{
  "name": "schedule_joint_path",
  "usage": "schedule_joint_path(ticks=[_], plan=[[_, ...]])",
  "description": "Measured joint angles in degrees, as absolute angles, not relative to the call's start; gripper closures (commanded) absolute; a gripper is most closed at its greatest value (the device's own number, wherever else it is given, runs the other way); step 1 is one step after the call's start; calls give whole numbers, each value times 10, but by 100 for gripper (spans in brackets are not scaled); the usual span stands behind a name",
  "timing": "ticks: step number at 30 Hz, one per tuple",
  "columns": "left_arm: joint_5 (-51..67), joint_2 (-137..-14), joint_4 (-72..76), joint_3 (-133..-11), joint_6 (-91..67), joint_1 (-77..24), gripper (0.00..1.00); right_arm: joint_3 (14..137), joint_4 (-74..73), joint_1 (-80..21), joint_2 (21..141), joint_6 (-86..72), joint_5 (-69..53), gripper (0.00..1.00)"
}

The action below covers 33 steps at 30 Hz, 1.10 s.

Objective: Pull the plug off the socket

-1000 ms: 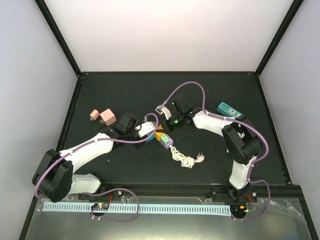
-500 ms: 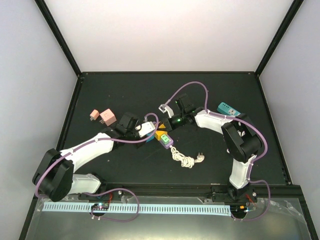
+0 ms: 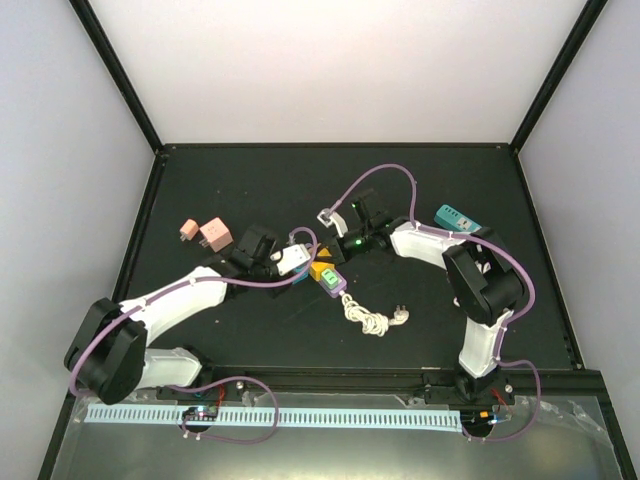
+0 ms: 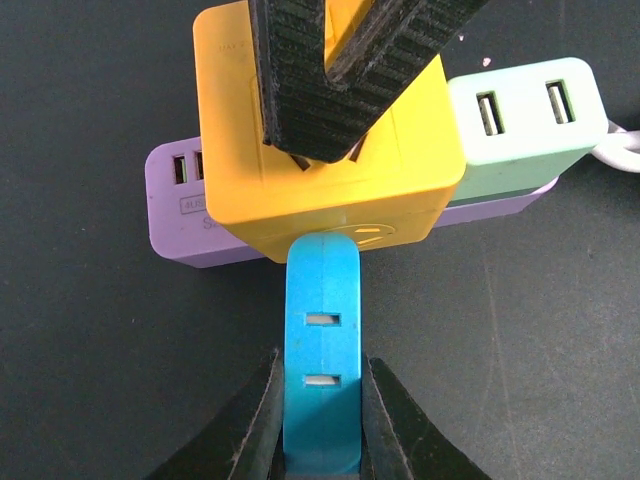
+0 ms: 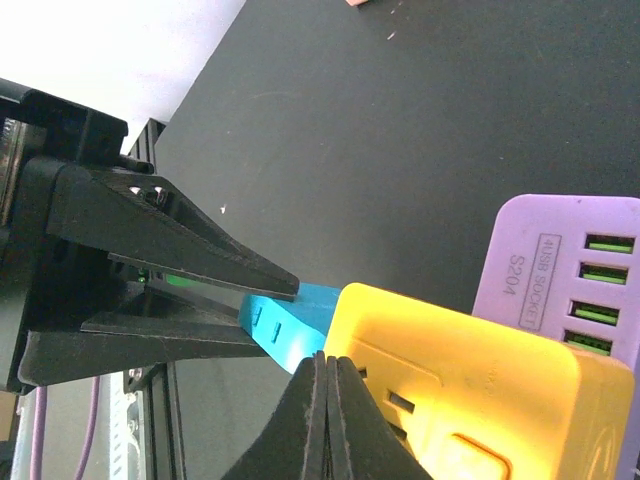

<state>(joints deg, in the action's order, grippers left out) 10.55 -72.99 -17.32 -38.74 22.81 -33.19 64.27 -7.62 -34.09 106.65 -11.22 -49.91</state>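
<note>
Next, I open my right gripper, whose closed fingers rest on the top of the yellow cube, and take the yellow cube's sides (image 5: 598,422) before my left gripper pulls the plug.
A blue plug (image 4: 322,330) is held above the black table, its far end against the side of a yellow socket cube (image 4: 400,170). My left gripper (image 4: 321,358) is shut on the plug, one finger on each side. The cube sits on a purple power strip (image 4: 175,215) with a mint-green end (image 4: 520,120). My right gripper (image 5: 328,362) is shut with nothing between its fingers, and its tips rest on the top of the yellow cube (image 5: 480,400). From above, the plug (image 3: 299,277), cube (image 3: 320,270) and strip (image 3: 333,284) lie between the two grippers at the table's middle.
A white cord (image 3: 372,320) coils from the strip toward the near side. Two pink blocks (image 3: 205,232) lie at the left, a teal device (image 3: 458,218) at the right behind my right arm.
My right wrist has shifted slightly to the right and back. The left gripper, plug and socket cube have not visibly moved.
</note>
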Motion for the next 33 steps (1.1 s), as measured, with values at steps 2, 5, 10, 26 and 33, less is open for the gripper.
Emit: schedule_joint_path(ticks=[2, 5, 10, 26, 33], plan=[[105, -727, -173, -385, 231, -332, 98, 640, -70, -341, 1067, -108, -501, 99], [103, -721, -174, -381, 234, -332, 98, 638, -64, -340, 1067, -102, -501, 99], [102, -703, -177, -368, 238, -334, 98, 636, -59, -335, 1067, -92, -500, 99], [101, -695, -182, -364, 245, -335, 98, 617, -62, -322, 1039, -61, -468, 73], [101, -695, -185, -364, 245, -335, 98, 618, -124, -336, 989, -42, -395, 0]])
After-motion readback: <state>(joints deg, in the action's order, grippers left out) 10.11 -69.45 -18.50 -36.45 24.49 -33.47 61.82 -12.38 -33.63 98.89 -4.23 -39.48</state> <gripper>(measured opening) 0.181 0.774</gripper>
